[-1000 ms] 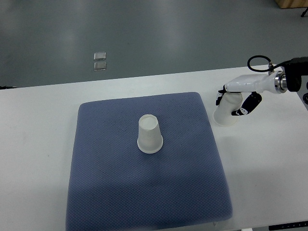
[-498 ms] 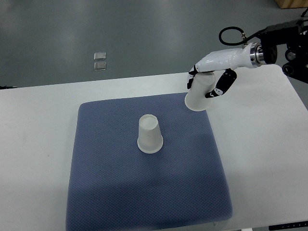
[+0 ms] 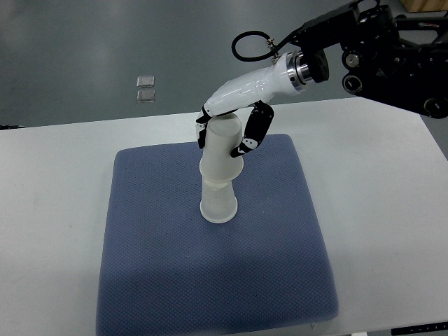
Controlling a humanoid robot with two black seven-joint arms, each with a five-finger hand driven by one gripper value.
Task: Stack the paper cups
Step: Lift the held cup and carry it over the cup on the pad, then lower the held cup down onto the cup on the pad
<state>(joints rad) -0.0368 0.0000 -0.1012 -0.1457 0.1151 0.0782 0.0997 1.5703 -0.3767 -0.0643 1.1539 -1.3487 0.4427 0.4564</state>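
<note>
Next, I lower the held paper cup with my right gripper over the upside-down cup (image 3: 220, 174) that stands on the blue-grey mat.
A white paper cup (image 3: 218, 204) stands upside down near the middle of the blue-grey mat (image 3: 161, 266). My right hand (image 3: 229, 133) is shut on a second upside-down paper cup (image 3: 221, 154) and holds it right above the standing cup, its rim overlapping that cup's top. Whether the held cup rests on the lower one I cannot tell. The right arm (image 3: 280, 73) comes in from the upper right.
The mat lies on a white table (image 3: 378, 210). Two small clear squares (image 3: 145, 88) lie on the grey floor beyond the table's far edge. Dark robot machinery (image 3: 392, 49) fills the upper right corner.
My right hand has carried the held cup from the table right of the mat, up and leftward, to directly over the standing cup. The standing cup has not moved.
</note>
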